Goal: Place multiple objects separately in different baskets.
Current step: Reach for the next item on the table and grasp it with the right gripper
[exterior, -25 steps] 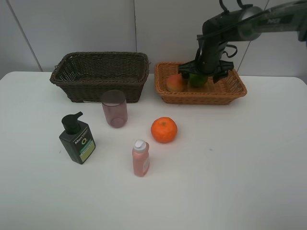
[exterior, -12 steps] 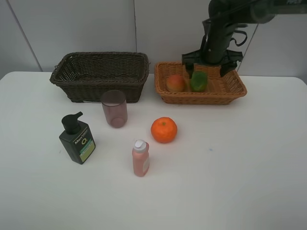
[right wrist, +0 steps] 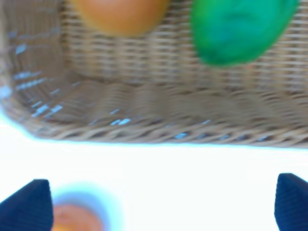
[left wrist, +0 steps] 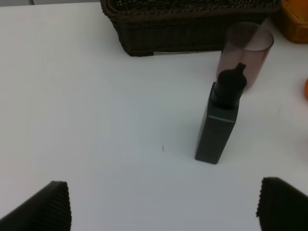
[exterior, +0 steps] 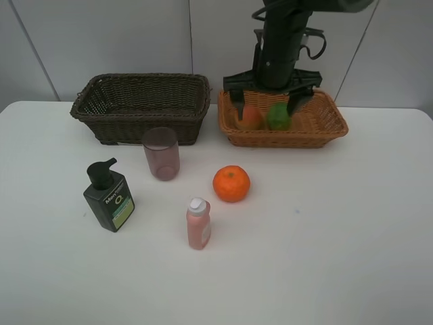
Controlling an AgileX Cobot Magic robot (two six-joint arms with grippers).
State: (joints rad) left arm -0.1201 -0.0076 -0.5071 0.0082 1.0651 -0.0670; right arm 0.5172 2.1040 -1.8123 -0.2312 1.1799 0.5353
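Observation:
The robot's right gripper needs to next go to the orange in front of the light tan basket and close around the orange's middle (exterior: 231, 183) (right wrist: 75, 221).
The peach (exterior: 248, 117) and the green fruit (exterior: 278, 116) lie in the light tan basket (exterior: 291, 139). My right gripper (exterior: 265, 107) hovers just above them, open and empty. The right wrist view shows the peach (right wrist: 118, 14), the green fruit (right wrist: 240, 29), the tan basket's wall (right wrist: 144, 106) and the orange (right wrist: 77, 219) below. The orange (exterior: 231, 183), mauve cup (exterior: 161, 154), dark green pump bottle (exterior: 108, 196) and pink bottle (exterior: 198, 223) stand on the table. The dark brown basket (exterior: 139, 105) holds nothing that I can see. My left gripper (left wrist: 163, 211) is open, back from the pump bottle (left wrist: 219, 125) and cup (left wrist: 244, 53).
The white table (exterior: 338, 230) stretches to the front and right of the objects. A pale panelled wall (exterior: 101, 40) stands behind the baskets. The left arm is out of the exterior high view. The dark basket's front wall (left wrist: 187, 33) shows in the left wrist view.
My right gripper let go of the green fruit in the tan basket, rose, then shifted left over the basket's front part with its fingers spread wide.

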